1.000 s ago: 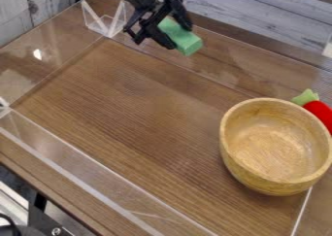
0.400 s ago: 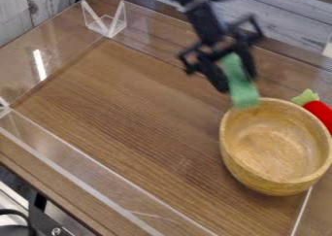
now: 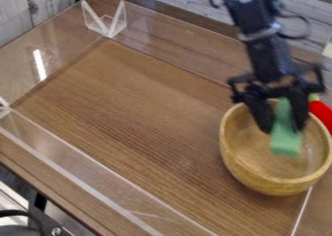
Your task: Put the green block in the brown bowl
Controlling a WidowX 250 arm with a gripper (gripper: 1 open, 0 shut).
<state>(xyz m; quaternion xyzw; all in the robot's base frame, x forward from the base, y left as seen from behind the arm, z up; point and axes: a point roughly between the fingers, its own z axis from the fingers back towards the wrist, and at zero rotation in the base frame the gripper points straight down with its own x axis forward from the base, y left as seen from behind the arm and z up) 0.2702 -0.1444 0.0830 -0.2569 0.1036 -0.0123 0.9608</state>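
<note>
The gripper will release the green block from above the brown bowl (image 3: 271,153), after rising a little. The block is now over the bowl's opening, still held in the gripper.
The brown bowl (image 3: 253,167) sits at the right of the wooden table, a large round light-wood bowl with a thick rim. My gripper (image 3: 282,121) hangs over its inside, pointing down, and is shut on the green block (image 3: 286,135). The block is a small light-green bar held on end, its lower tip over the bowl's opening. The black arm (image 3: 263,41) comes down from the top of the view and hides part of the bowl's far rim.
A red-and-green item (image 3: 319,112) lies just behind the bowl at the right edge. A clear plastic stand (image 3: 104,18) is at the back left. A low clear wall (image 3: 78,172) runs along the table's front-left edge.
The gripper has carried the green block from the back left of the table across to the right and down, and now holds it over the bowl's opening. The wrist has rolled.
</note>
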